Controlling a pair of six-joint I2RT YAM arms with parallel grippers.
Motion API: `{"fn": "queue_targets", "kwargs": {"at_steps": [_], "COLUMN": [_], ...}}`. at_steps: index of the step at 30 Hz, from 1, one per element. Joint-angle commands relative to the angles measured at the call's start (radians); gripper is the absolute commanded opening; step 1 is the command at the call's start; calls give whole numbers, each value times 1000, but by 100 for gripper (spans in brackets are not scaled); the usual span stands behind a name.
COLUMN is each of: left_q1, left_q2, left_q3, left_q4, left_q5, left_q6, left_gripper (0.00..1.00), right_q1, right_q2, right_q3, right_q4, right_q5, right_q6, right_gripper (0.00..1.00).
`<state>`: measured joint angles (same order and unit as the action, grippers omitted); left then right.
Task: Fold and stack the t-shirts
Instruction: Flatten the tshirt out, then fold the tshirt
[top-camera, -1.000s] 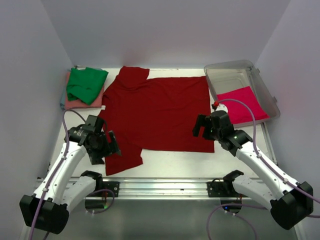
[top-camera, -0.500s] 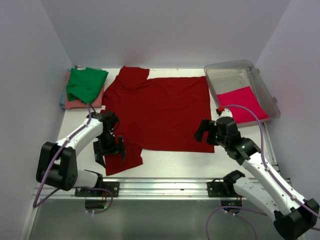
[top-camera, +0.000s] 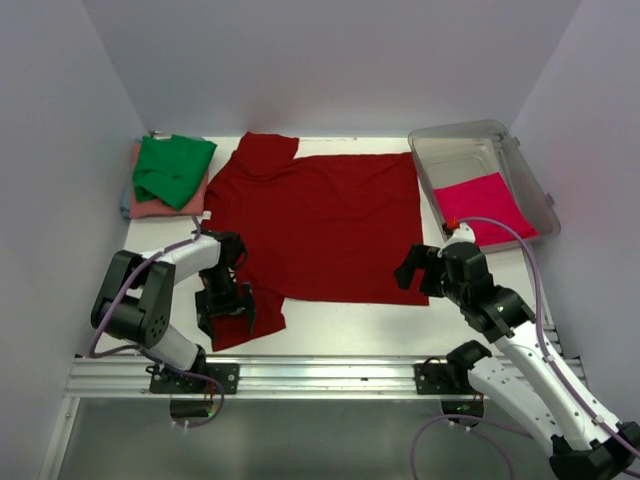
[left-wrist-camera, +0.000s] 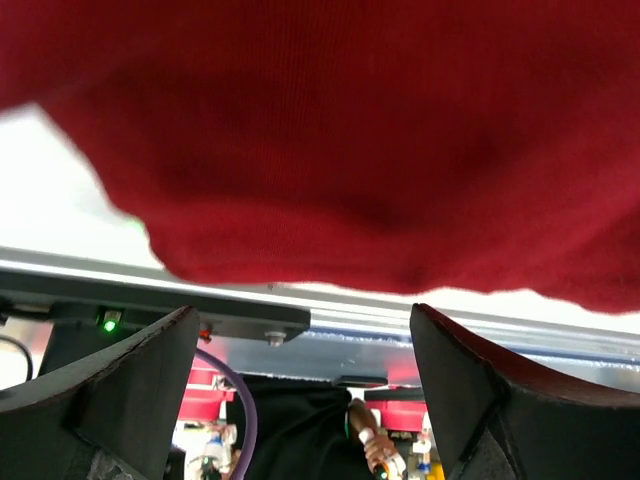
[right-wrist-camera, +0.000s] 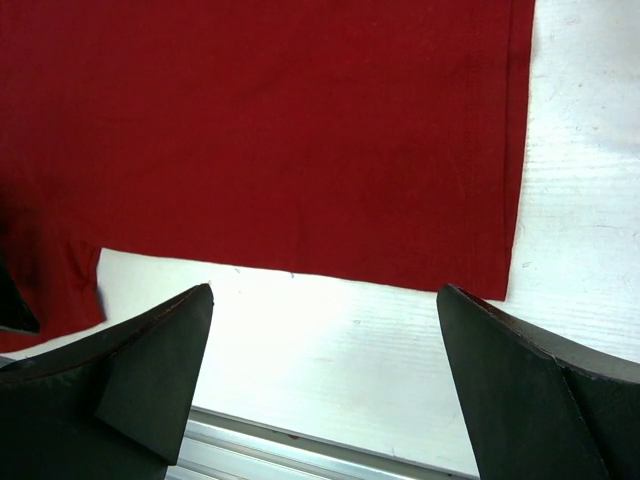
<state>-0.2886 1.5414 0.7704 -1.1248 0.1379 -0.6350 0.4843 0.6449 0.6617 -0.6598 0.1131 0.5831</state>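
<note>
Next, I move my left gripper farther in and pinch the sleeve's edge (left-wrist-camera: 310, 278) before folding, because the dark red t-shirt's near sleeve lies just beyond its open fingers.
A large dark red t-shirt (top-camera: 320, 220) lies spread flat in the middle of the table. My left gripper (top-camera: 230, 303) is open, low over its near left sleeve. In the left wrist view the red cloth (left-wrist-camera: 350, 130) fills the top and the gripper (left-wrist-camera: 300, 400) holds nothing. My right gripper (top-camera: 413, 275) is open above the near right hem corner. In the right wrist view the shirt (right-wrist-camera: 270, 130) lies just beyond the empty gripper (right-wrist-camera: 325, 340). A green shirt (top-camera: 172, 167) lies folded on a salmon pink one (top-camera: 160, 208) at the back left. A bright pinkish-red shirt (top-camera: 485, 208) lies in the tub.
A clear plastic tub (top-camera: 465, 140) stands at the back right. A metal rail (top-camera: 320, 375) runs along the table's near edge and shows in the left wrist view (left-wrist-camera: 300, 320). White walls close in the left, back and right sides.
My left arm has folded inward, and its gripper has moved right and nearer onto the near sleeve. My right gripper has moved a little nearer along the hem.
</note>
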Motion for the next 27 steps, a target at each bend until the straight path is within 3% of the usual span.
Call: {"fn": "queue_targets", "kwargs": {"at_steps": [1, 12, 18, 27], "left_q1": [-4, -4, -4, -4], "left_q2": [57, 115, 51, 82], "left_q3": [-20, -28, 15, -22], "left_q4": [63, 77, 22, 68], "left_q5": [23, 25, 32, 37], "left_q6": [17, 46, 55, 93], "left_gripper": [89, 88, 88, 69], "right_q1": [2, 0, 2, 0], "right_q2": [-16, -21, -13, 2], "right_q3": [-2, 1, 1, 10], "right_q4": [-12, -27, -29, -40], "right_q5": [2, 10, 28, 51], "right_q6": [-3, 3, 7, 12], "right_gripper": [98, 93, 92, 88]}}
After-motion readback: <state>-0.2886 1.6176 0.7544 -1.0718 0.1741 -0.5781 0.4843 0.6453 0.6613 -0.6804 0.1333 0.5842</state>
